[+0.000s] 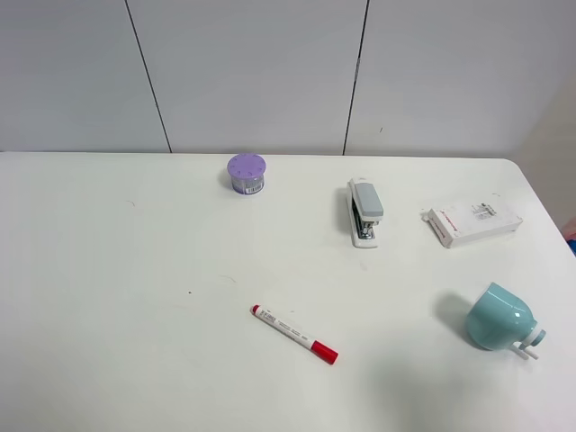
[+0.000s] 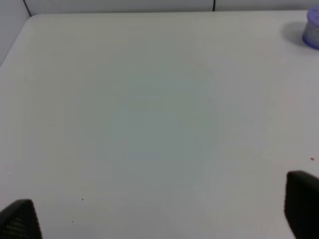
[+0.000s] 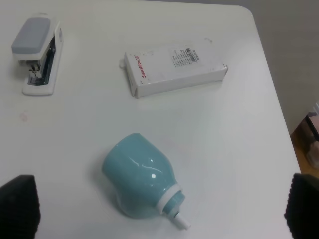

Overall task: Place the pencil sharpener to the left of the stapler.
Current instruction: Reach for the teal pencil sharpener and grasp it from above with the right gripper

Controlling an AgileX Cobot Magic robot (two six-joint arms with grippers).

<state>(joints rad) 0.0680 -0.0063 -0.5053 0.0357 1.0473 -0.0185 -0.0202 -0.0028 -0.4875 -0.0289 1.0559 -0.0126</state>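
Observation:
Next, my right gripper moves to the pencil sharpener's wide teal body [image 1: 491, 319] [image 3: 133, 167], away from the sharpener's crank, and closes on it there.
The light teal pencil sharpener sits near the table's right front, white ring and crank pointing toward the front right. In the right wrist view the pencil sharpener [image 3: 138, 181] sits ahead of my right gripper [image 3: 160, 210], whose dark fingertips [image 3: 19, 206] stand wide apart: the gripper is open and holds nothing. The grey-topped stapler [image 1: 364, 211] [image 3: 37, 54] lies farther back, left of the pencil sharpener. My left gripper [image 2: 159, 216] is open over bare table. Neither arm shows in the exterior high view.
A small purple round container [image 1: 246, 173] [image 2: 312, 30] stands at the back centre-left. A flat white printed box [image 1: 473, 221] [image 3: 174, 68] lies right of the stapler. A red-capped white marker [image 1: 294, 334] lies at front centre. The white table's right edge [image 1: 549, 225] is near the pencil sharpener.

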